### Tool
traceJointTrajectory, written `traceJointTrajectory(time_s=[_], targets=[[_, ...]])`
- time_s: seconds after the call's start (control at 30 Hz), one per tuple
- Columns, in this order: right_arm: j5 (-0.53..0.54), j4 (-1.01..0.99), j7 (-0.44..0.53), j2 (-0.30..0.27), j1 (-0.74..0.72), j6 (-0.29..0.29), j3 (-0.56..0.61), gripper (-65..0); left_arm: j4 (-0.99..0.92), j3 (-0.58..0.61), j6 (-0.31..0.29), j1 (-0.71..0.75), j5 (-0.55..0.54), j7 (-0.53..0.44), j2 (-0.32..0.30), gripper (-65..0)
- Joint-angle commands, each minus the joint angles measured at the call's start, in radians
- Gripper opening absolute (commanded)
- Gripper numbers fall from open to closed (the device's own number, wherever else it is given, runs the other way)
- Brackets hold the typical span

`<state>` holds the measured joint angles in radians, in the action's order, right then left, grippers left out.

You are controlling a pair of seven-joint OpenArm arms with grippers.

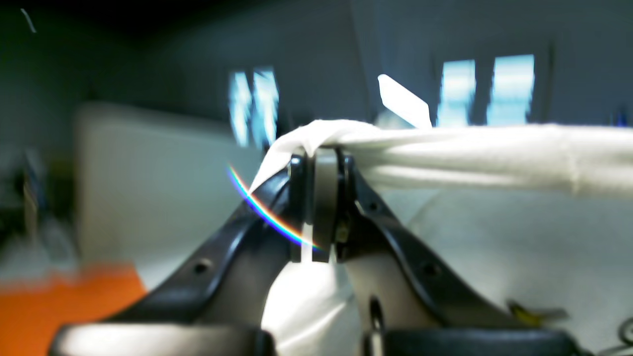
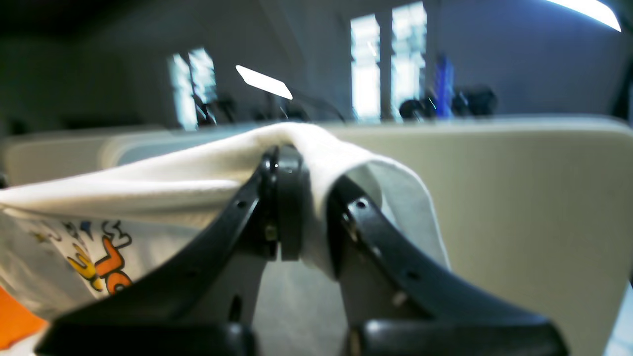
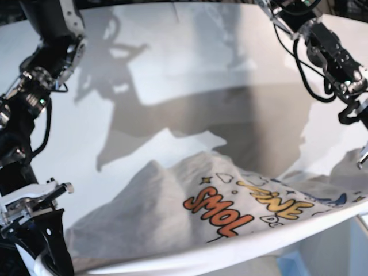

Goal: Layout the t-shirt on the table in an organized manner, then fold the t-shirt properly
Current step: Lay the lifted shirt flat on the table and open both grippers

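Observation:
I need to let go of the corner of the white t-shirt that is in my left gripper on the white table (image 3: 247, 219) near the blue object. The shirt is now stretched between my two grippers.
The white t-shirt (image 3: 144, 213) hangs stretched between my two grippers, one edge pulled taut across the front of the base view. Its orange, yellow and blue print (image 3: 224, 213) faces up, and the far part hangs in the air above the table (image 3: 172, 69). My right gripper (image 2: 296, 163) is shut on a fold of the shirt (image 2: 173, 183), with the print (image 2: 106, 262) showing below left. It sits at the base view's bottom left (image 3: 41, 259). My left gripper (image 1: 321, 153) is shut on white cloth (image 1: 494, 153) that runs off to the right. In the base view its arm (image 3: 339, 57) ends at the right edge.
The white table (image 2: 519, 198) stretches far behind the shirt, crossed by the arms' shadows (image 3: 172, 115). An orange floor patch (image 1: 59, 306) shows below its edge on the left. A blue object (image 3: 293, 264) lies under the shirt's front edge.

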<state>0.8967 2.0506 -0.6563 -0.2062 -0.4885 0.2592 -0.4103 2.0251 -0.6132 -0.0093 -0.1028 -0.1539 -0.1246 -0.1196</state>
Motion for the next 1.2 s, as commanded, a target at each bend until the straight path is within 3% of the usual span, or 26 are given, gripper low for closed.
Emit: traceJointTrajectory(time_s=[0.0,0.13,0.37,0.5,0.67,0.77,0.87,1.03,1.17], targets=[[0.009,0.012,0.073,-0.016,-0.034,-0.021,-0.012,-65.0,0.015,-0.023,0.032,0.012,-0.002,-0.062,-0.012,-65.0],[0.055,0.014,0.140,-0.003,-0.006,-0.021,-0.012,-65.0,0.015,-0.029,0.033,0.068,-0.002,-0.212,-0.010,-65.0],[0.089,0.014,0.292,0.007,0.063,-0.025,-0.014,-65.0,0.015,-0.030,0.033,0.081,-0.002,-0.449,0.088,-65.0],[0.089,0.014,0.293,0.012,0.133,-0.025,-0.069,-65.0,0.015,-0.030,0.033,0.082,-0.002,-0.488,0.094,-65.0],[0.091,0.012,0.287,0.040,0.169,-0.027,-0.224,-65.0,0.015,-0.024,0.033,0.079,0.000,-0.487,0.093,-65.0],[0.091,0.009,0.286,0.054,0.207,-0.053,-0.284,-65.0,0.015,-0.006,0.032,0.077,0.003,-0.465,0.094,-65.0],[0.083,-0.021,0.286,0.052,0.276,-0.120,-0.293,-65.0,0.013,0.100,0.029,0.084,0.004,-0.367,0.088,-65.0],[0.071,-0.193,0.286,0.049,0.408,-0.140,-0.293,-65.0,-0.013,0.287,0.025,0.130,0.006,-0.109,0.077,-65.0],[-0.092,-0.414,0.287,0.027,0.425,-0.142,-0.290,-65.0,-0.125,0.456,0.025,0.125,0.006,0.112,-0.001,-65.0]])
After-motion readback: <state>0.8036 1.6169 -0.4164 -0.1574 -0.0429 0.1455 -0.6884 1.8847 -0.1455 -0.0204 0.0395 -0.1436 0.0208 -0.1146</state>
